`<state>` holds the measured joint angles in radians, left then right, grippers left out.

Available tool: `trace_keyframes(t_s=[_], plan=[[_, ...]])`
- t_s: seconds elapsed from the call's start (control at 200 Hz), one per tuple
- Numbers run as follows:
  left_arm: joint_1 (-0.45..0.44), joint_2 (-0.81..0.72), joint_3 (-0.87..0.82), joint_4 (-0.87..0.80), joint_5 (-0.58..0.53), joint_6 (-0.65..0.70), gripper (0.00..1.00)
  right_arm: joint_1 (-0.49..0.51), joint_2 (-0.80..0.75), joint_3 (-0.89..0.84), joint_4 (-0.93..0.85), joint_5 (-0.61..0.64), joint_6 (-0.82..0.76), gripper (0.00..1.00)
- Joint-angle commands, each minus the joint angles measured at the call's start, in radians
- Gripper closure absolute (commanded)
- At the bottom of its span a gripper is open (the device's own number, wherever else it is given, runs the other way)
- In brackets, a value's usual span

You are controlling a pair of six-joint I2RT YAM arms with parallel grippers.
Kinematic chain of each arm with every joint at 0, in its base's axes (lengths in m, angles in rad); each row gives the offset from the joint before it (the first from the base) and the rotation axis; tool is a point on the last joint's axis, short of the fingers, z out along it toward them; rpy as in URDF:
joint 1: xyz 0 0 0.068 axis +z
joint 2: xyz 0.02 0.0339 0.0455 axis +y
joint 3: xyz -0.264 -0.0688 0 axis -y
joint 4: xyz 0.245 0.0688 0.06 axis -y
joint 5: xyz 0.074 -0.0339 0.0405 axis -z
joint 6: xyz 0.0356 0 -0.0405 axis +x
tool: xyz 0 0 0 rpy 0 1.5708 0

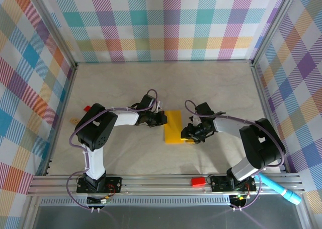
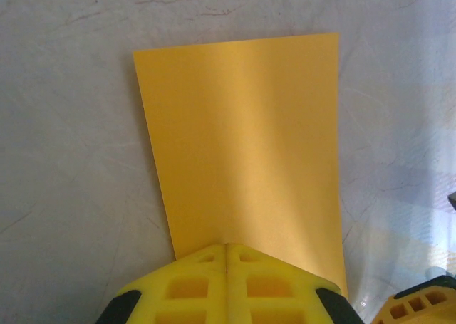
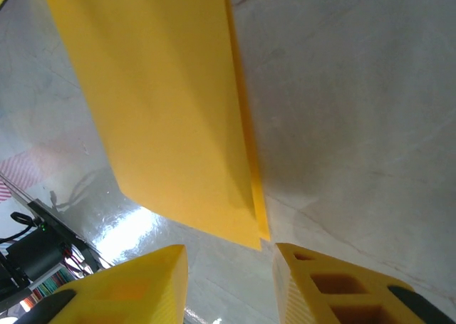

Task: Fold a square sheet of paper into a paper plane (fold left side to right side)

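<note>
The right gripper is at the paper's near corner, short of the left gripper's fingers, so it should take the upper layer farther along the paper's edge [image 1: 181, 124], opposite those fingers.
The square sheet of paper [image 1: 175, 127] lies folded in half on the table's middle, a yellow-orange rectangle. My left gripper [image 1: 160, 119] is shut, and its closed tips [image 2: 226, 247] rest on the paper's [image 2: 242, 132] left edge. My right gripper [image 1: 192, 133] stands open just off the paper's near right corner. In the right wrist view the paper [image 3: 164, 103] shows two layers, the lower one sticking out a little along one edge. Its corner lies just ahead of the gap between the right gripper's [image 3: 229, 251] fingers, with nothing between them.
A red block [image 1: 86, 108] and a small tan piece [image 1: 73, 121] lie at the left of the table. Another red block [image 1: 198, 181] sits on the front rail. A light blue pen [image 1: 282, 188] lies at the front right. Checkered walls enclose three sides.
</note>
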<state>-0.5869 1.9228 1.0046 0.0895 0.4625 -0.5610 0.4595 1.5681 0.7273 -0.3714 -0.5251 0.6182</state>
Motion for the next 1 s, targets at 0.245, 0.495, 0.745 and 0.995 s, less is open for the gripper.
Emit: trace_keyframes(t_s=[0.245, 0.495, 0.745, 0.995], plan=[[-0.014, -0.004, -0.025, -0.047, -0.002, -0.005, 1.0, 0.026, 0.067, -0.009, 0.093, -0.036, 0.024, 0.66], [-0.014, -0.005, -0.028, -0.051, -0.004, -0.005, 1.0, 0.03, 0.056, -0.006, 0.111, -0.018, 0.033, 0.67], [-0.014, -0.005, -0.031, -0.052, 0.0, -0.003, 1.0, 0.03, 0.032, -0.006, 0.132, -0.005, 0.037, 0.67], [-0.015, 0.0, -0.03, -0.055, -0.001, -0.003, 1.0, 0.03, 0.015, 0.021, 0.077, -0.002, 0.043, 0.68]])
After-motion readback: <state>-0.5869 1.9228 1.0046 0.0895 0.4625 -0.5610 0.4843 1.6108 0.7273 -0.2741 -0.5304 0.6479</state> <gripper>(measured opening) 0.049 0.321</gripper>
